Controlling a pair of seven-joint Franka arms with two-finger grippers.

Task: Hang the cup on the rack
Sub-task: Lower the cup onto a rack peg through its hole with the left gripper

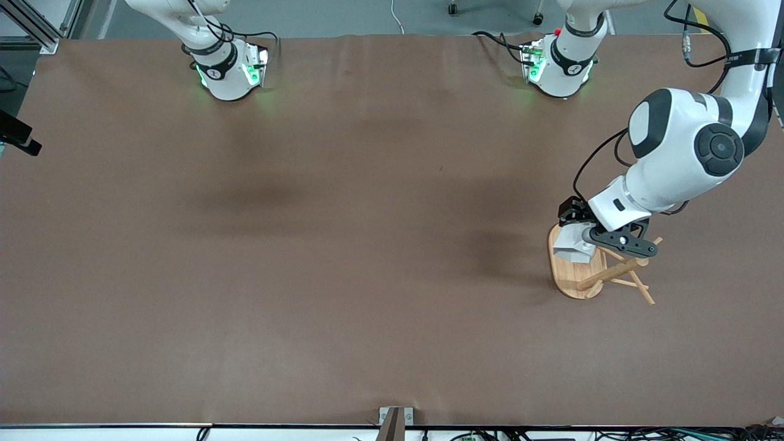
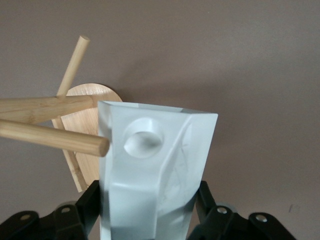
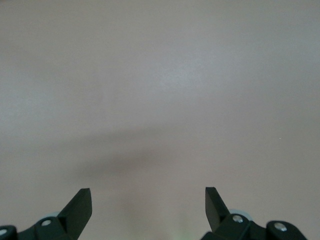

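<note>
Next, the left gripper releases the white faceted cup on the rack peg (image 1: 601, 269) (image 2: 75, 142) that ends at the cup's edge.
The white faceted cup (image 1: 571, 245) is held in my left gripper (image 1: 580, 237), which is shut on its body, in the air over the oval base of the bamboo rack (image 1: 574, 277). In the left wrist view the cup (image 2: 155, 170) fills the space between the black fingers (image 2: 91, 201). Its tab with the round hole (image 2: 142, 140) faces the camera. One rack peg (image 2: 55, 139) ends right at the cup's edge beside the hole, not through it. My right gripper (image 3: 148, 200) is open and empty over bare table.
The rack's post and other pegs (image 1: 637, 282) stick out beside the cup, toward the left arm's end of the table. The brown table cover (image 1: 343, 245) carries nothing else. Both arm bases (image 1: 226, 73) stand along the table's top edge.
</note>
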